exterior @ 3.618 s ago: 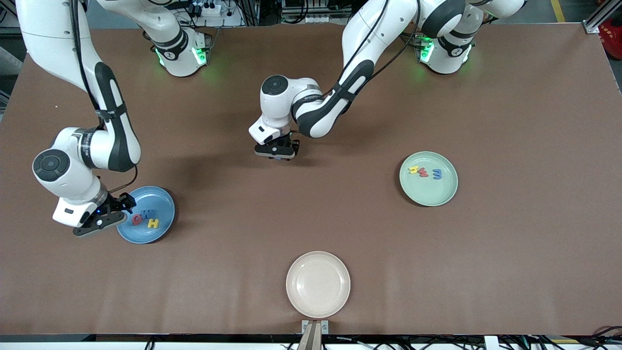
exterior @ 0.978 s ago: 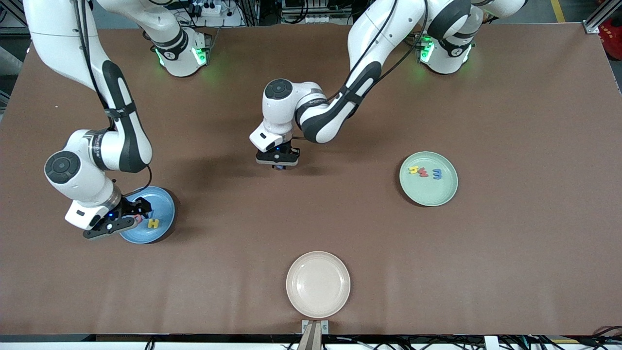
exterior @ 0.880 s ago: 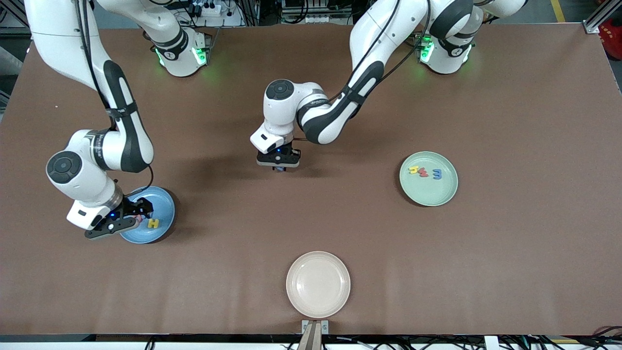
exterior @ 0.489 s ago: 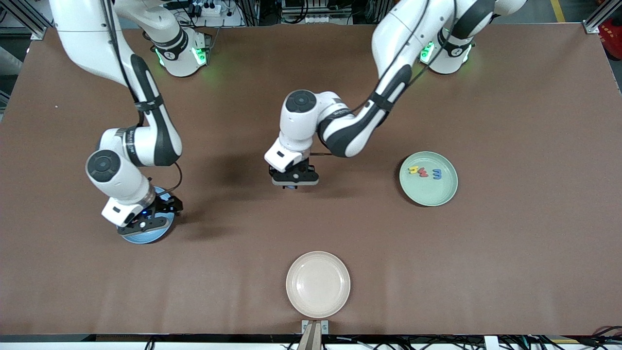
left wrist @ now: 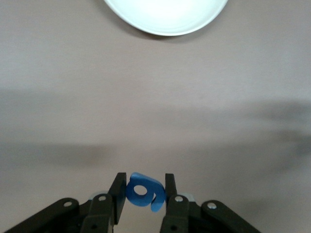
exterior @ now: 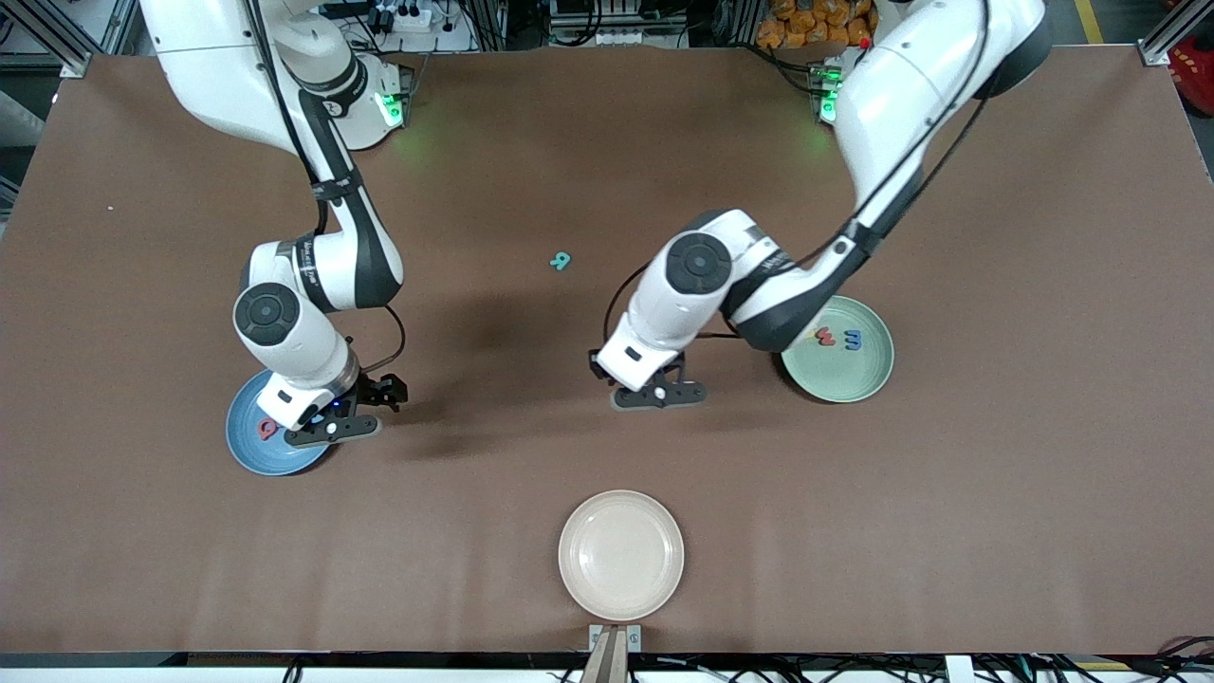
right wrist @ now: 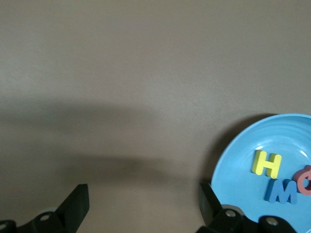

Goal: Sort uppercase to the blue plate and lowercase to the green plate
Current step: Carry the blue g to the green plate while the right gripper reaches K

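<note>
Next, I put down the blue g with my left gripper in the green plate (exterior: 842, 362), just in front of the blue m.
My left gripper (exterior: 654, 391) (left wrist: 144, 194) is shut on a small blue lowercase g (left wrist: 144, 190) and hangs over bare table beside the green plate (exterior: 844, 375). A red w (exterior: 825, 336) and a blue m (exterior: 853, 338) lie in that plate; my arm hides part of it. My right gripper (exterior: 332, 429) (right wrist: 143, 204) is open and holds nothing, over the table at the edge of the blue plate (exterior: 248, 451) (right wrist: 243, 170). In the blue plate lie a yellow H (right wrist: 266, 163), a blue M (right wrist: 281, 191) and a red Q (right wrist: 305, 180). A teal uppercase R (exterior: 561, 261) lies on the table.
A cream plate (exterior: 620, 555) (left wrist: 165, 14) sits near the front edge, nearer to the front camera than my left gripper. Brown table surface (exterior: 996, 493) stretches around the plates.
Both arms have swung toward the left arm's end of the table. The left gripper carried the blue g close to the green plate, uncovering the teal R. The right gripper moved but is still at the edge of the blue plate.
</note>
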Controlling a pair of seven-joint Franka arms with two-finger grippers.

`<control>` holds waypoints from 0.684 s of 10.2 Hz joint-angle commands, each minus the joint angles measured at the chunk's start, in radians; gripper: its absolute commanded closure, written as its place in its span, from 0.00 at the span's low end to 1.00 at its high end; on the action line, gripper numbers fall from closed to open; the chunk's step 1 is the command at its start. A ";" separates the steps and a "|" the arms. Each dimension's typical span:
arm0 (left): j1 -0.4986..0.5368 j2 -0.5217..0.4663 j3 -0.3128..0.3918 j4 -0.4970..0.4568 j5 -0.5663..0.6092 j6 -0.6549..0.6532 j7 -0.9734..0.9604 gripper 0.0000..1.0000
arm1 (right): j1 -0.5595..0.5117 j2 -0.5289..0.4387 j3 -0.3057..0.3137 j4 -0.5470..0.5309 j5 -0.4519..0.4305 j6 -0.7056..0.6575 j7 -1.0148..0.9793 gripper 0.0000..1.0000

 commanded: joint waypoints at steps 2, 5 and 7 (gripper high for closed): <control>0.138 -0.082 -0.043 -0.051 -0.173 -0.166 0.176 0.76 | 0.034 -0.032 -0.003 0.054 0.047 -0.165 0.044 0.00; 0.248 -0.159 -0.033 -0.051 -0.258 -0.379 0.305 0.75 | 0.092 -0.032 -0.003 0.063 0.047 -0.180 0.144 0.00; 0.313 -0.167 -0.023 -0.071 -0.258 -0.467 0.368 0.72 | 0.171 -0.028 -0.005 0.062 0.048 -0.192 0.291 0.00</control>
